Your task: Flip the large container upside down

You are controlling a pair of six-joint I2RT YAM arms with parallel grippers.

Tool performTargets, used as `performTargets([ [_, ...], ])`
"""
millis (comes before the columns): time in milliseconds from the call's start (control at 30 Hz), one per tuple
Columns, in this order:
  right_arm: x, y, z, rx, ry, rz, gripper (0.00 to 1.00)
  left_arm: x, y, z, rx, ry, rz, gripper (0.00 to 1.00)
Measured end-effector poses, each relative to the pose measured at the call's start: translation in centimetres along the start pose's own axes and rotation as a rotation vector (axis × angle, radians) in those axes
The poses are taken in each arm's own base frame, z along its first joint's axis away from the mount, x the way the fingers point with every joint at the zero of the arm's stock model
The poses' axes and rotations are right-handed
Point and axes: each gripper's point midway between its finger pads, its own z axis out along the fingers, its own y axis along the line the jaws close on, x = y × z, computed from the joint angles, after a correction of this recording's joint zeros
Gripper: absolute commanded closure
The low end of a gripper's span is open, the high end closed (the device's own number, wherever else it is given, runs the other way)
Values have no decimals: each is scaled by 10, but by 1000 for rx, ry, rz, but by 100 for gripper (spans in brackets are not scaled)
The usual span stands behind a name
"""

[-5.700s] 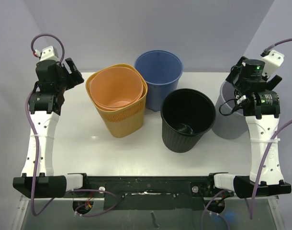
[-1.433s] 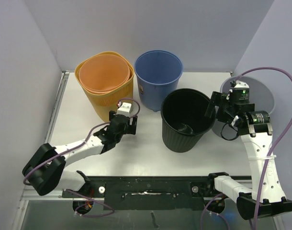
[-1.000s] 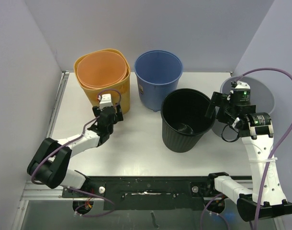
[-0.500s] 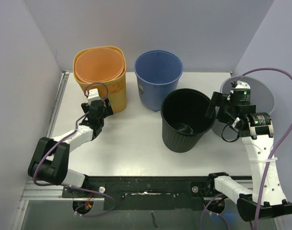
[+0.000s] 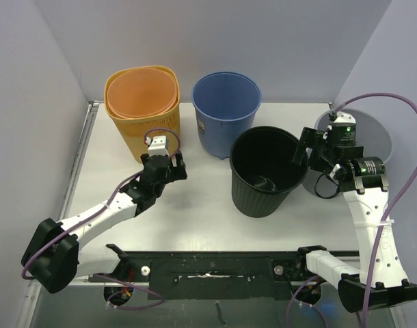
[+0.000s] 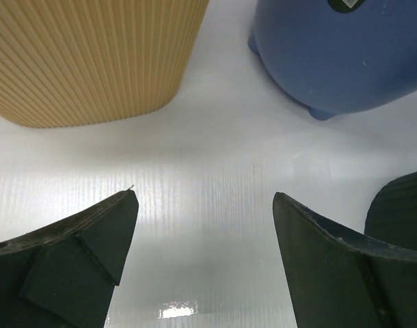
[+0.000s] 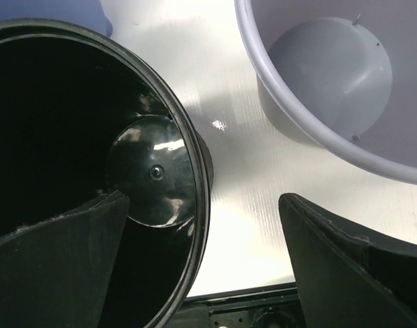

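Note:
My right gripper will take the black bin's rim nearer my left gripper (image 5: 232, 161) and tip the black bin's base that way, as it now straddles the black bin's rim beside the grey bin.
Four bins stand upright on the white table: a black bin (image 5: 266, 171) in the middle, a ribbed yellow bin (image 5: 143, 102) with an orange liner at the back left, a blue bin (image 5: 225, 109) behind, and a grey bin (image 5: 372, 133) at the right. My right gripper (image 5: 307, 154) is open and straddles the black bin's right rim (image 7: 195, 178), one finger inside and one outside, touching nothing clearly. My left gripper (image 5: 169, 167) is open and empty, low over the table. It faces the gap between the yellow bin (image 6: 92, 55) and the blue bin (image 6: 338, 48).
The grey bin (image 7: 331, 68) stands close to the right of the black bin, beside my right gripper (image 7: 203, 198). The black bin's wall (image 6: 400, 212) shows at the right of my left gripper (image 6: 203, 198). Side walls enclose the table (image 5: 195, 212).
My left arm has pulled back from the yellow bin's side and swung right and nearer, still open. The right gripper has moved down and left to the black bin's rim.

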Motion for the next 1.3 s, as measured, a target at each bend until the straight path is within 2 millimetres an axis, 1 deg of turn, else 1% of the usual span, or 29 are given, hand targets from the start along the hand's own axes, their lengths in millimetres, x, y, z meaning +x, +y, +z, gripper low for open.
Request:
performTargets([
  [67, -2, 1, 0, -3, -9, 2, 3, 2, -5, 0, 29, 15, -2, 21],
  [200, -4, 1, 0, -4, -15, 4, 2, 7, -24, -3, 127, 52, -7, 21],
  [300, -4, 1, -1, -2, -20, 10, 2, 1, -44, -4, 200, 69, -13, 21],
  [400, -1, -1, -2, -2, -22, 14, 2, -18, -70, -11, 274, 61, -20, 21],
  [533, 1, 1, -1, -6, -19, 20, 2, -48, -110, -30, 392, 29, -26, 21],
  [633, 4, 6, 0, -24, -11, 26, 3, -64, -134, -45, 466, 11, -30, 21],
  [700, 4, 10, 0, -40, -12, 26, 1, -73, -145, -52, 500, 3, -38, 21],
  [767, 2, 16, 0, -63, -19, 23, 0, -78, -147, -55, 504, 0, -48, 21],
  [867, -3, 31, -1, -125, -37, 15, 0, -80, -146, -55, 495, 2, -55, 21],
  [933, -9, 46, -4, -176, -54, 1, 2, -77, -143, -54, 483, 12, -49, 21],
  [1000, -22, 65, -10, -236, -89, -20, 3, -76, -137, -54, 457, 15, -41, 21],
  [1067, -36, 85, -20, -300, -142, -48, 2, -78, -128, -58, 425, -1, -42, 21],
  [1133, -43, 104, -30, -366, -183, -83, 2, -84, -114, -66, 390, -27, -50, 21],
  [1233, -41, 135, -47, -477, -213, -160, 3, -100, -97, -82, 345, -71, -65, 21],
  [1300, -29, 156, -56, -556, -198, -228, 2, -107, -88, -87, 309, -80, -67, 21],
])
